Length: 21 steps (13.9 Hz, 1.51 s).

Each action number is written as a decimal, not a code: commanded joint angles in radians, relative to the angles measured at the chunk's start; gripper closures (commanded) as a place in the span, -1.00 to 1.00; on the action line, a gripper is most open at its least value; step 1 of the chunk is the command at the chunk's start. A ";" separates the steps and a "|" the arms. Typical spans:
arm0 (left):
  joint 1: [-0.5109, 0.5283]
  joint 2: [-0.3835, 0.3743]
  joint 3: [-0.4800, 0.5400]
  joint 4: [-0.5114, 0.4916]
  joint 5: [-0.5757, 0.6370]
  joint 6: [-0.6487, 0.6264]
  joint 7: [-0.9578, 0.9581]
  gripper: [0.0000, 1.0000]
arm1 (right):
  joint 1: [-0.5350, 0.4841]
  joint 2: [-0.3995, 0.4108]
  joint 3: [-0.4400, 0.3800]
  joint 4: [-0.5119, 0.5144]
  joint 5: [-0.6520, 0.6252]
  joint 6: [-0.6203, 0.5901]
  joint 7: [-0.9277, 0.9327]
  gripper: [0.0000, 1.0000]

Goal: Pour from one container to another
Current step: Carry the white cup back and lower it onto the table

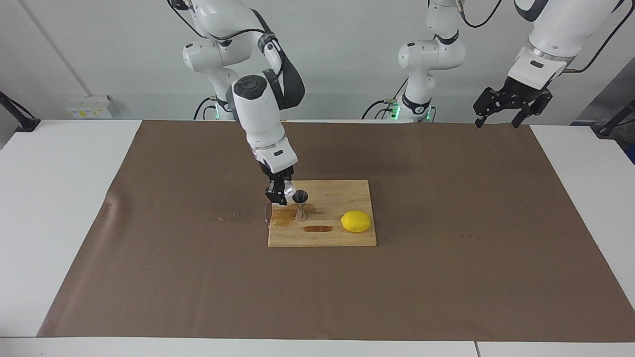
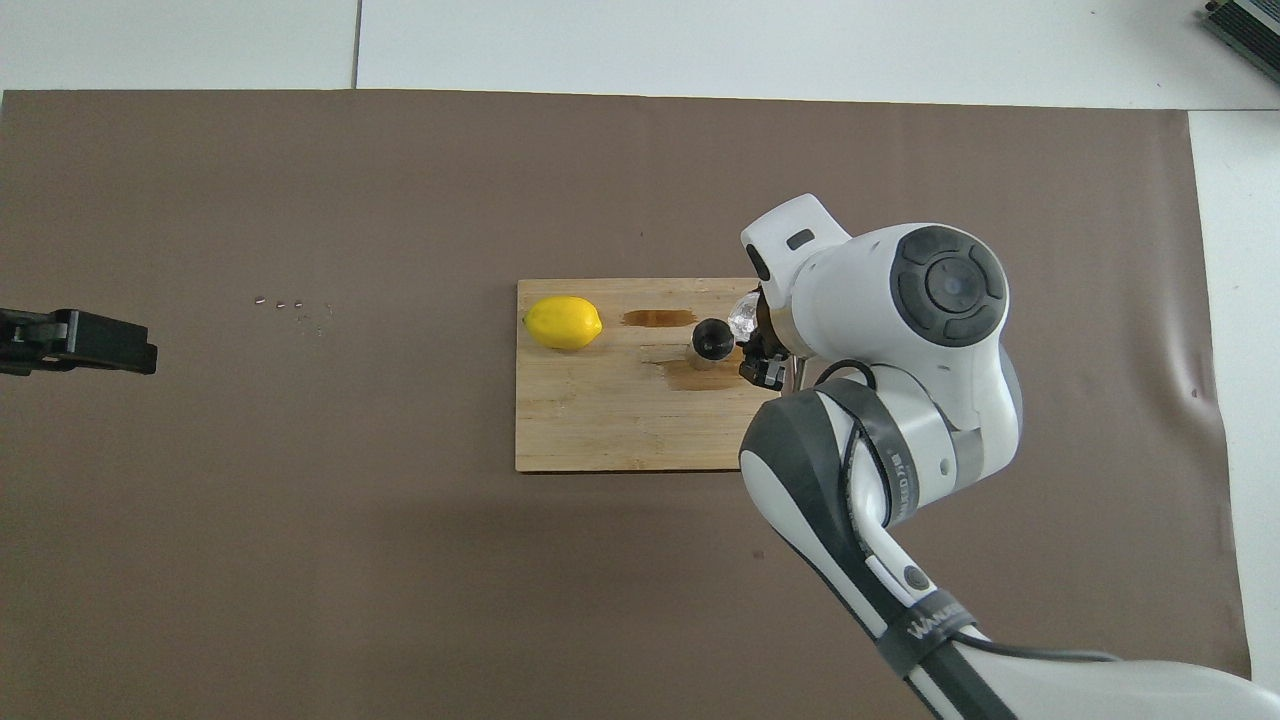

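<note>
The glass cup, now held above the cutting board's edge, will go down on the brown mat off the board's end [image 2: 925, 356] opposite the lemon, and I will set it there with my right gripper.
On the wooden cutting board [image 1: 342, 193] stands the steel hourglass jigger [image 1: 300, 205], upright, its dark mouth [image 2: 712, 338] facing up. My right gripper [image 1: 279, 193] is shut on the clear bumpy glass cup [image 1: 287, 187] and holds it above the board's edge. The cup [image 2: 744, 316] sits right beside the jigger's rim, toward the right arm's end. Much of that gripper [image 2: 756, 345] is hidden under the wrist in the overhead view. My left gripper [image 1: 511, 108] waits open, raised over the table's edge at the left arm's end, also seen from above [image 2: 80, 341].
A yellow lemon [image 1: 356, 221] lies on the board toward the left arm's end. Dark wet stains [image 1: 318, 228] mark the board around the jigger. A brown mat [image 1: 446, 267] covers the table, with small specks [image 2: 295, 305] on it.
</note>
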 commanded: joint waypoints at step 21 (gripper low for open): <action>-0.007 -0.030 0.010 -0.034 -0.011 0.004 0.003 -1.00 | -0.436 0.020 0.006 -0.337 0.658 0.155 -0.915 0.19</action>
